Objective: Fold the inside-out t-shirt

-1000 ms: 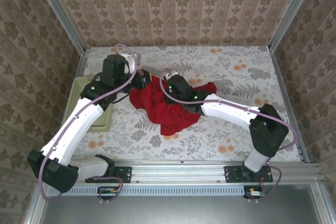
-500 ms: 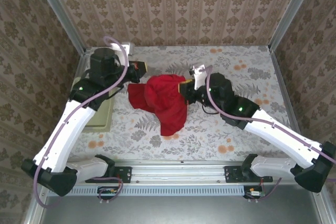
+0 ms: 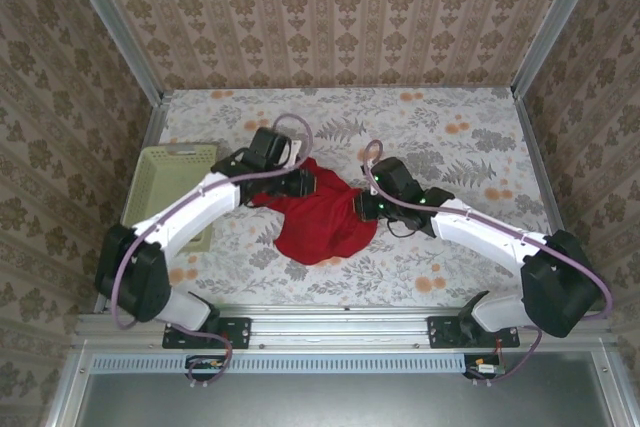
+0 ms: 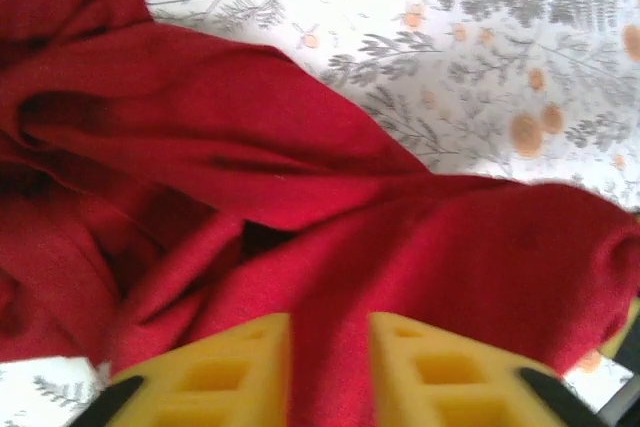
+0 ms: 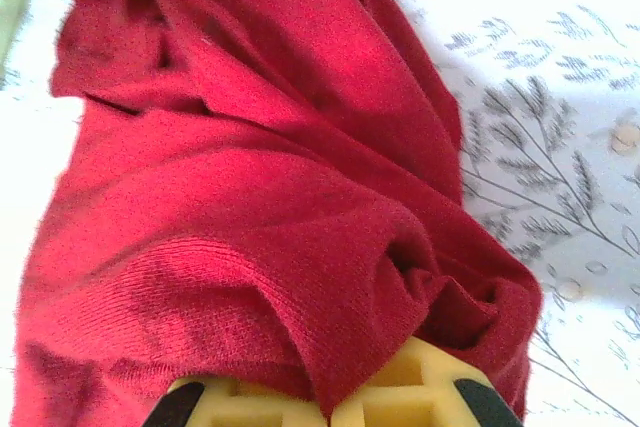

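Note:
My right gripper is holding a bunched fold of the shirt, so my left gripper needs to hold the shirt while my right gripper takes cloth nearer the shirt's middle (image 3: 340, 210).
The inside-out t-shirt (image 3: 322, 222) is a plain red crumpled heap in the middle of the table. My left gripper (image 3: 303, 183) is at the shirt's far left edge. In the left wrist view its yellow fingers (image 4: 225, 367) stand a little apart with a band of the red cloth (image 4: 330, 247) running between them. My right gripper (image 3: 360, 207) is at the shirt's right edge. In the right wrist view its two fingertips (image 5: 420, 392) meet with a fold of the shirt (image 5: 250, 197) pinched between them.
A pale green basket (image 3: 170, 182) sits at the table's left edge, beside the left arm. Patterned walls close the table off at the back and both sides. A metal rail (image 3: 340, 327) with the arm bases runs along the near edge.
Both arms came down and toward the near side, only the right one holding the shirt. The left gripper came down and shifted slightly to the right. The shirt sank into a lower, rounder heap nearer the front.

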Available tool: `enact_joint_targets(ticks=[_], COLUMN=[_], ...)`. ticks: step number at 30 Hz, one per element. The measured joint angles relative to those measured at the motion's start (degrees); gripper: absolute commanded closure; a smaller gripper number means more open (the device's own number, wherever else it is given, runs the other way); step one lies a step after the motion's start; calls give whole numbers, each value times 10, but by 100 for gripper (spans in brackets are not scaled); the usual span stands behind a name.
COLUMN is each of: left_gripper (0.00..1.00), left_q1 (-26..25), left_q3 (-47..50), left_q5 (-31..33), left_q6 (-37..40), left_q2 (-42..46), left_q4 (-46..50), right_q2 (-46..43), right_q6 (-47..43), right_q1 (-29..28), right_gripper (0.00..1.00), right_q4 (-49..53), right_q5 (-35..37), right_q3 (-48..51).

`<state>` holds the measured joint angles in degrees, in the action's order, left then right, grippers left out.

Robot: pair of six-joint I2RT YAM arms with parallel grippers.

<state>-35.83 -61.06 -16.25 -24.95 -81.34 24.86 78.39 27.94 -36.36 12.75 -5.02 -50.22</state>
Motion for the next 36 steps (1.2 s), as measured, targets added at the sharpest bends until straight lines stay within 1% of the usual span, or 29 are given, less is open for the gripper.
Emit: enact_joint_targets(ticks=[4,6,10,13,14,15,17,20,22,24,26,29,32,33,36], left_gripper=[54,45,32,31,34,40,58,78,89,100,100,100,100,100,100], left_q1=[-43,-59,-85,-99,-99,-99,-99,-90,-71,-46,-27,-17,-16,-16,-16], left_q3=[104,156,214,221,220,218,214,209,209,207,200,183,170,166,152], left_q5=[6,6,8,14,16,20,30,46,51,52,51,46,40,38,28], left_q6=[-1,-5,-16,-18,-18,-18,-14,-13,-14,-17,-20,-20,-20,-20,-20], left_q2=[106,151,176,162,151,138,113,85,80,77,68,47,34,31,23], left_q4=[-59,-100,-167,-192,-202,-209,-212,-210,-211,-214,-217,-219,-219,-219,-220], right_q2=[0,0,8,28,34,38,43,43,43,43,43,44,44,44,39], right_q6=[4,6,8,8,8,8,7,-2,-13,-28,-41,-57,-64,-66,-68], right_q1=[0,-1,-9,-18,-20,-21,-22,-22,-22,-21,-22,-21,-20,-20,-19], right_gripper=[98,97,96,96,96,96,95,95,93,89,86,80,66,63,60], right_q4=[-8,-13,-13,-14,-14,-14,-14,-6,2,10,17,26,39,43,59], right_q5=[-19,-33,-47,-53,-55,-57,-58,-50,-35,-20,-10,9,37,47,67], right_q3=[-24,-29,-44,-64,-68,-71,-73,-73,-73,-72,-72,-72,-72,-72,-71])
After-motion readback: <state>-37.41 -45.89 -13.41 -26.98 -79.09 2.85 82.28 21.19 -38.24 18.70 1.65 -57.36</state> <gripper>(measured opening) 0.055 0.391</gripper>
